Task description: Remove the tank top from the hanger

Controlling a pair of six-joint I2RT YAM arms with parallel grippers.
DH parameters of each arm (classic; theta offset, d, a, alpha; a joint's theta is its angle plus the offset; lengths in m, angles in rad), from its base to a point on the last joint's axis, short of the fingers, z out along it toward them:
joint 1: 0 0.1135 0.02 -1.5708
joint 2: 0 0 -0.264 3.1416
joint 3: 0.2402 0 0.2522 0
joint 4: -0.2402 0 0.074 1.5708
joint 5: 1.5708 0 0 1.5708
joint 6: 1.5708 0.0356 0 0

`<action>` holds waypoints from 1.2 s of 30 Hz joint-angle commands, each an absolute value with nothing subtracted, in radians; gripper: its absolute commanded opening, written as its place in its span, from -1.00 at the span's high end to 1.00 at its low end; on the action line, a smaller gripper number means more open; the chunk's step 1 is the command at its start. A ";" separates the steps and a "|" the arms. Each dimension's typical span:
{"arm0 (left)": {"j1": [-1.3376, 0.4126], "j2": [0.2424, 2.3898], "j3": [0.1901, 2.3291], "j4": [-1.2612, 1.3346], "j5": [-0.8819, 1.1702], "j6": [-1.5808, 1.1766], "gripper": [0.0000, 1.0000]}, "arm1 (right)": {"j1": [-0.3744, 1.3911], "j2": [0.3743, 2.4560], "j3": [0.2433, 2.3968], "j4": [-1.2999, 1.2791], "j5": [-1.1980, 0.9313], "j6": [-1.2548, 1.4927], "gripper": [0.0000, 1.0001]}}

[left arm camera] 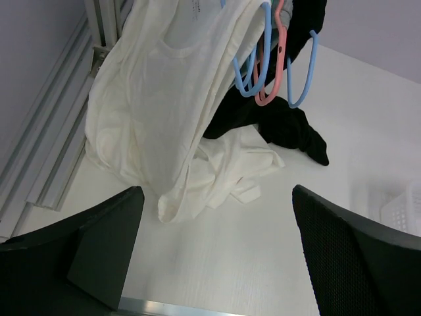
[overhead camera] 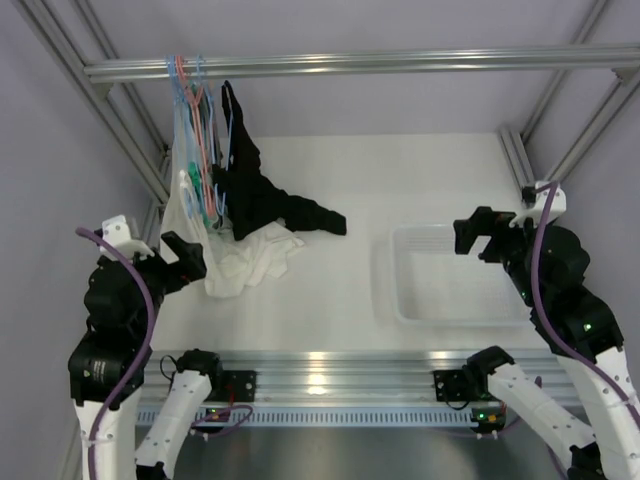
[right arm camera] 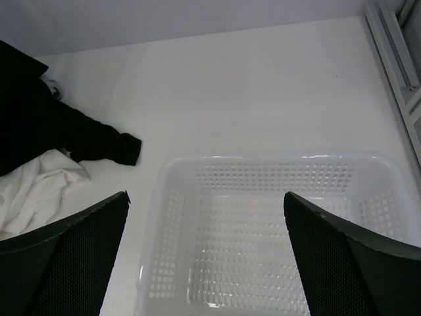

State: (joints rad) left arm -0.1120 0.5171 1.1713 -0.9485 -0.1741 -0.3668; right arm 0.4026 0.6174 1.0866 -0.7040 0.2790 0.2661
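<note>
I will close my right gripper on the black garment's far shoulder strap (overhead camera: 229,95), where it hangs over the back end of its blue hanger.
A white tank top (left arm camera: 151,112) hangs from a hanger among several blue and pink hangers (overhead camera: 195,110) on the top rail at the back left; its hem pools on the table (overhead camera: 245,262). A black garment (overhead camera: 262,190) hangs beside it and trails onto the table. My left gripper (overhead camera: 183,262) is open and empty, just left of the white cloth; in the left wrist view (left arm camera: 217,257) it is short of the hem. My right gripper (overhead camera: 483,234) is open and empty above the basket.
A white perforated basket (right arm camera: 164,217) sits on the right of the table (overhead camera: 400,160), also in the top view (overhead camera: 385,290). Aluminium frame posts (overhead camera: 140,140) run along both sides, and the rail (overhead camera: 400,62) crosses overhead at the back.
</note>
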 commanded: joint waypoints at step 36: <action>-0.224 1.433 2.049 -0.916 -0.235 -0.187 -0.05 | 0.388 0.689 1.077 -0.597 0.084 0.290 -0.98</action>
